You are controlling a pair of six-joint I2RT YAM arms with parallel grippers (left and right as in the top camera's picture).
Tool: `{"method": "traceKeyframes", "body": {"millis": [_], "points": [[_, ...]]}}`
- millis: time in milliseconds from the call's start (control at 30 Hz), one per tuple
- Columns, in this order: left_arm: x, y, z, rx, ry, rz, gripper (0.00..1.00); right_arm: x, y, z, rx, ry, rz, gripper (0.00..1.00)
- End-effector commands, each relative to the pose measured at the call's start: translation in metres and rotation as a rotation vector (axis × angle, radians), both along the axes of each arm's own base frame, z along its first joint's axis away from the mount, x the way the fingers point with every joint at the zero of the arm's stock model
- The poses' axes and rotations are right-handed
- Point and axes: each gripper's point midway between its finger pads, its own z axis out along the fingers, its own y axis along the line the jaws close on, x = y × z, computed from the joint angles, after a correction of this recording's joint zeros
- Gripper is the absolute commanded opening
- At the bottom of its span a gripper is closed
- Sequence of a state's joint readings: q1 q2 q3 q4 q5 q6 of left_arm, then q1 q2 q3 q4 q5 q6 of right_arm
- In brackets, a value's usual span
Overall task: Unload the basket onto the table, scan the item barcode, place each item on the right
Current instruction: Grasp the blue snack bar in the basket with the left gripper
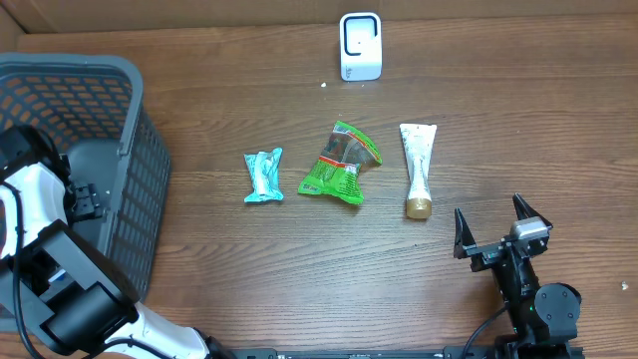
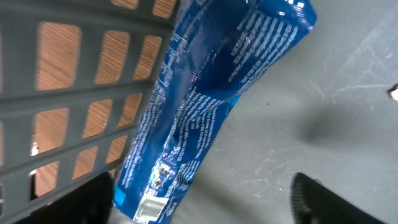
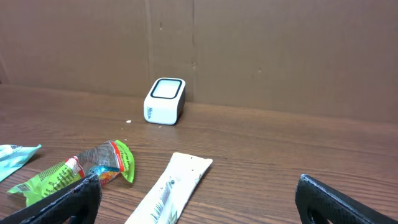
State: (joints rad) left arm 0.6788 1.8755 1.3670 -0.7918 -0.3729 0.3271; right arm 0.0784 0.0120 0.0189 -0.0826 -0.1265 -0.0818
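The barcode is at the blue packet's end near my left gripper's finger, so next I grab the packet's opposite end point(image 2: 287, 14) to keep the barcode clear.
A blue printed packet point(image 2: 211, 99) lies slanted in the grey basket point(image 1: 70, 90), leaning against its mesh wall point(image 2: 74, 81). My left gripper point(image 2: 205, 208) is down inside the basket and stands open. The packet's lower end sits between the fingers, close to the left finger point(image 2: 90, 202) and well apart from the right one. The white barcode scanner point(image 1: 360, 46) stands at the table's far edge, and it is also in the right wrist view as the scanner point(image 3: 165, 101). My right gripper point(image 1: 488, 214) rests open at the front right with nothing in it.
On the table lie a teal packet point(image 1: 264, 177), a crumpled green packet point(image 1: 341, 165) and a white tube point(image 1: 419, 165) with a gold cap. The white tube point(image 3: 168, 190) lies just ahead of the right gripper point(image 3: 199, 208). A cardboard wall backs the table.
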Motion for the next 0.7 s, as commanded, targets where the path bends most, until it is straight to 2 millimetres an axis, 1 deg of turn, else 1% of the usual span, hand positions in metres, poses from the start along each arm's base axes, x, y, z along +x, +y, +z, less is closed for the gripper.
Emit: {"method": "traceKeyframes", "body": {"millis": [0,100,167,200,233,267,333,433,467,500,567,600,667], "points": [[0.002,-0.008,-0.02,-0.086,-0.019,-0.008,0.72,0.0,-0.001,-0.001,-0.001,-0.006,-0.002,1.0],[0.002,-0.007,-0.029,-0.106,-0.027,0.019,0.72,0.0,-0.001,-0.001,0.0,-0.006,-0.002,1.0],[0.0,-0.008,-0.045,-0.125,0.003,0.021,0.72,0.0,-0.001,-0.001,0.0,-0.006,-0.002,1.0],[-0.001,-0.008,-0.049,-0.129,0.015,0.023,0.68,0.0,-0.001,-0.001,0.0,-0.006,-0.002,1.0],[-0.005,-0.008,-0.053,-0.13,0.033,0.034,0.59,0.0,-0.001,-0.001,-0.001,-0.006,-0.002,1.0],[-0.007,-0.006,-0.056,-0.123,0.044,0.058,0.55,0.0,-0.001,-0.001,0.0,-0.006,-0.002,1.0],[-0.012,-0.003,-0.06,-0.101,0.056,0.112,0.54,0.0,-0.001,-0.001,0.0,-0.006,-0.002,1.0],[-0.012,-0.004,-0.067,-0.107,0.047,0.145,0.54,0.0,-0.001,-0.001,0.0,-0.006,-0.002,1.0],[-0.011,-0.004,-0.068,-0.111,0.039,0.155,0.5,0.0,-0.001,-0.001,-0.001,-0.006,-0.002,1.0],[-0.01,-0.004,-0.068,-0.109,0.034,0.162,0.4,0.0,-0.001,-0.001,0.0,-0.007,-0.002,1.0],[-0.01,-0.004,-0.068,-0.109,0.03,0.168,0.14,0.0,-0.001,-0.001,0.0,-0.006,-0.002,1.0],[-0.01,-0.005,-0.068,-0.108,0.033,0.168,0.05,0.0,-0.001,-0.001,0.0,-0.006,-0.002,1.0],[-0.014,-0.004,-0.067,-0.099,0.061,0.153,0.04,0.0,-0.001,-0.001,0.0,-0.006,-0.002,1.0]]}}
